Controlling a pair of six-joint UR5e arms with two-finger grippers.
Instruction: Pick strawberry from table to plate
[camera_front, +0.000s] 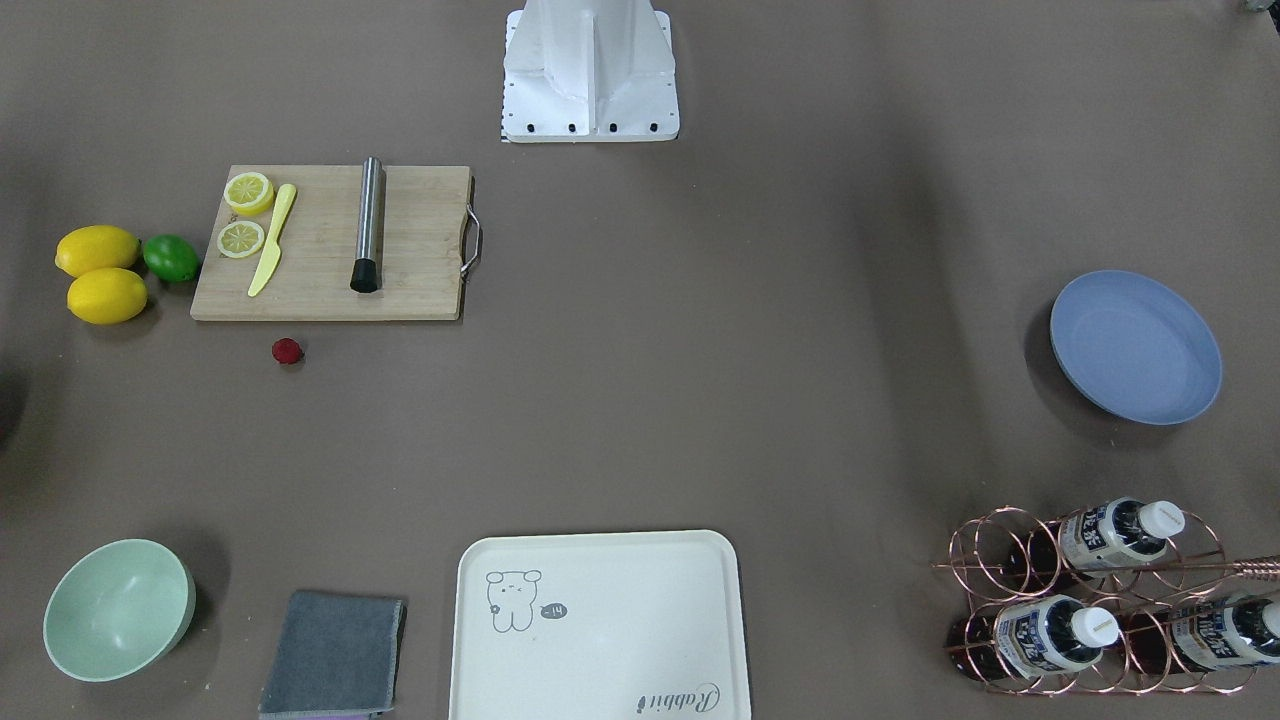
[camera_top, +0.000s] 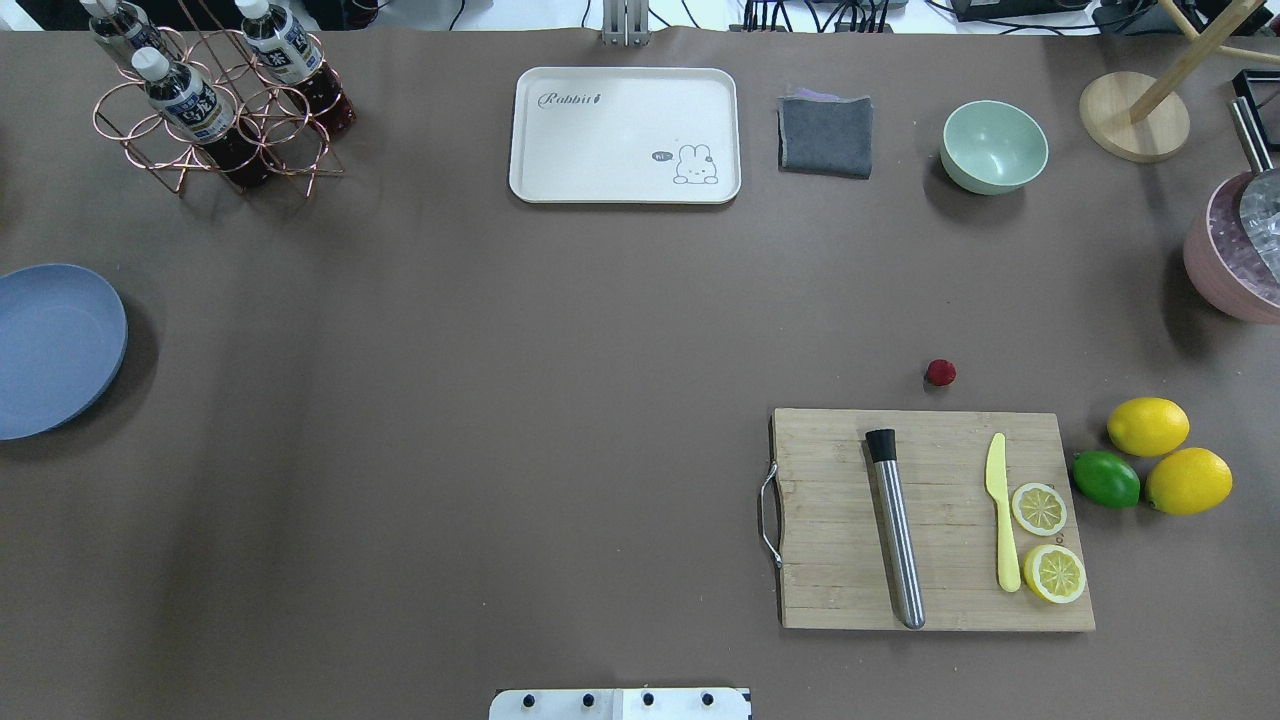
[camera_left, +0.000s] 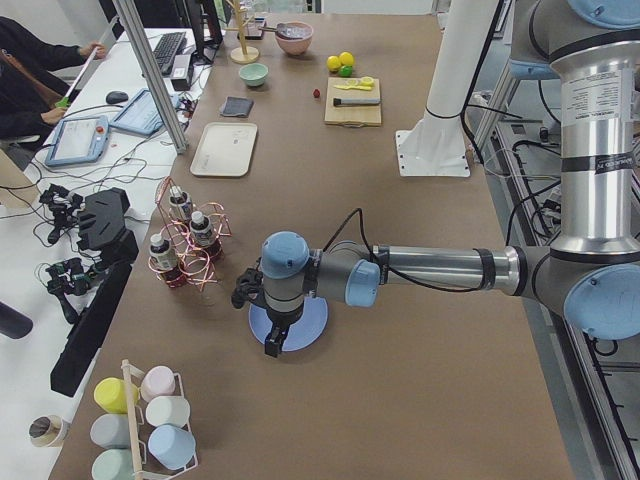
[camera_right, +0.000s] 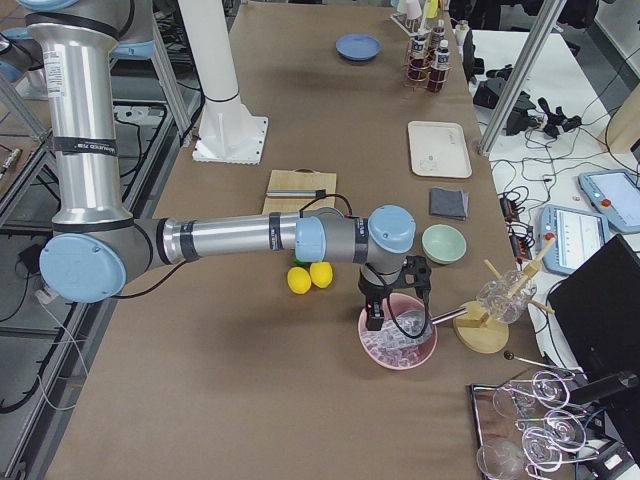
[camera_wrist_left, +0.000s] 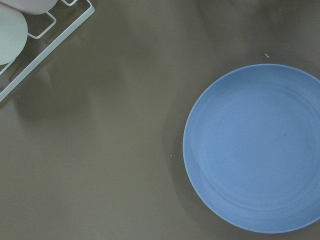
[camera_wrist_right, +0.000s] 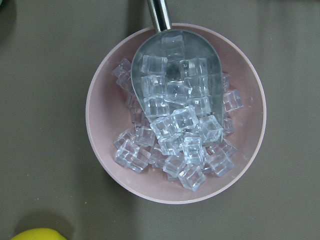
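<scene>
My left gripper goes down to the blue plate next and grabs the plate's rim (camera_front: 1219, 365) (camera_wrist_left: 184, 144) on the side farthest from the cutting board.
The strawberry (camera_top: 940, 372) is a tiny dark-red berry lying on the grey-brown table (camera_top: 500, 400), just beyond the far edge of the cutting board (camera_top: 830, 450). It also shows in the front view as the strawberry (camera_front: 287, 350). The blue plate (camera_top: 50, 350) sits empty at the table's left end, and the left wrist view shows the plate (camera_wrist_left: 255, 150) from above. My left gripper (camera_left: 273, 345) hangs over the plate (camera_left: 312, 322). My right gripper (camera_right: 378, 318) hovers over a pink bowl of ice. For both grippers I cannot tell if they are open or shut.
The cutting board carries a steel muddler (camera_top: 895, 530), a yellow knife (camera_top: 1003, 525) and lemon slices; two lemons (camera_top: 1148, 426) and a lime (camera_top: 1106, 479) lie beside it. A cream tray (camera_top: 625, 135), grey cloth (camera_top: 825, 135), mint bowl (camera_top: 993, 146), bottle rack (camera_top: 215, 100) and ice bowl (camera_wrist_right: 175, 112) line the edges.
</scene>
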